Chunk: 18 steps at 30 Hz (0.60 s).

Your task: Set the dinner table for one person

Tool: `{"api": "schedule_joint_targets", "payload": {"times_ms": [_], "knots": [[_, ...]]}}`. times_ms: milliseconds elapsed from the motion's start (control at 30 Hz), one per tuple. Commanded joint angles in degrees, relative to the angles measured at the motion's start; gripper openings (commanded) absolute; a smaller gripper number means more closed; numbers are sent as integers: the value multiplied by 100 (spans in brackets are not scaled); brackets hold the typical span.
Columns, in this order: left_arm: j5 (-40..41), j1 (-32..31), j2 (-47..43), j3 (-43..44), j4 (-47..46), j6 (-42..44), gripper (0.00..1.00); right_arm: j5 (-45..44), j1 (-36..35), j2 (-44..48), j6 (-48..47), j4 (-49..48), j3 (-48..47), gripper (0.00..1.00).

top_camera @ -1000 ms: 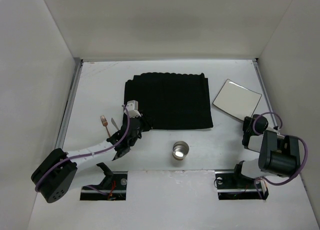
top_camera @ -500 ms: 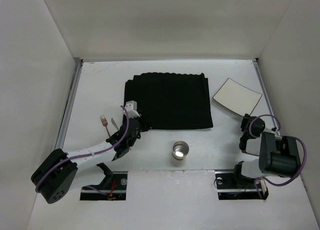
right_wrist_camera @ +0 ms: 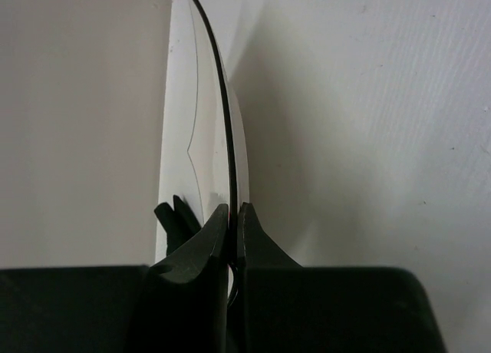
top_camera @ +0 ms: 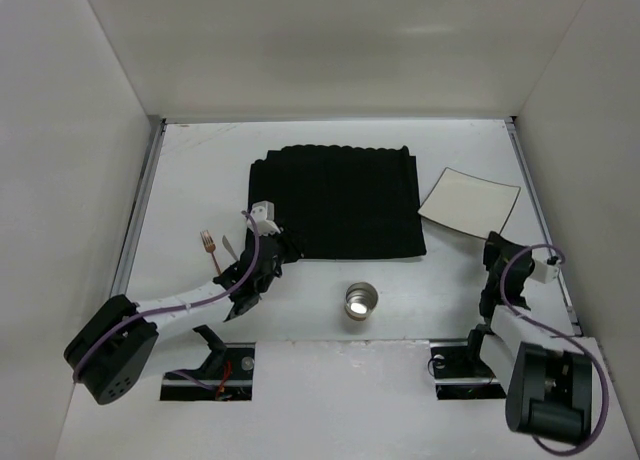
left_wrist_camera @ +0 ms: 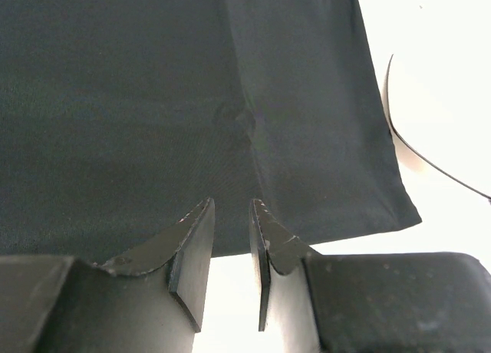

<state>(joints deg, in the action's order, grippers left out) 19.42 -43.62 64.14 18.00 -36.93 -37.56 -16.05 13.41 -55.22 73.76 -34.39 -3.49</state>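
Note:
The white square plate, now held beside the placemat, will go down on the middle of the black ribbed placemat [top_camera: 334,194] from my right gripper.
The dinner table [top_camera: 200,170] is the white tabletop. A black ribbed placemat [top_camera: 335,200] lies at its middle. My right gripper [top_camera: 492,240] is shut on the near edge of the white square plate [top_camera: 468,202], which is right of the placemat. In the right wrist view the plate [right_wrist_camera: 219,107] shows edge-on between the closed fingers of that gripper [right_wrist_camera: 232,209]. My left gripper [top_camera: 278,244] sits at the placemat's near-left corner. In the left wrist view it [left_wrist_camera: 230,207] is open by a narrow gap and empty, with the placemat [left_wrist_camera: 192,100] just ahead.
A copper fork [top_camera: 210,247] and a pale utensil [top_camera: 229,245] lie left of the left gripper. A metal cup [top_camera: 360,300] stands near the front, below the placemat. Metal rails [top_camera: 140,210] run along the table's sides, with walls close around.
My right arm has swung and turned its wrist with the plate in its grip; the plate has shifted slightly left and tilted. The left arm has not moved.

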Motion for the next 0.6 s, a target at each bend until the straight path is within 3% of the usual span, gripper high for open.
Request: {"api": "schedule_joint_targets", "payload": {"times_ms": [0,200,333,567], "knots": [[0,-11,72,-16,-350,21,23,199,8,1002,139,-439,-380,0],[9,-46,160,-16,-429,-6,23,269,105,2172,77,362,-592,0],[-9,-46,196,2,-429,-23,23,410,35,2271,121,600,-837,0],[18,24,38,-33,-421,3,23,-63,-1193,1998,411,171,-1154,0]]}}
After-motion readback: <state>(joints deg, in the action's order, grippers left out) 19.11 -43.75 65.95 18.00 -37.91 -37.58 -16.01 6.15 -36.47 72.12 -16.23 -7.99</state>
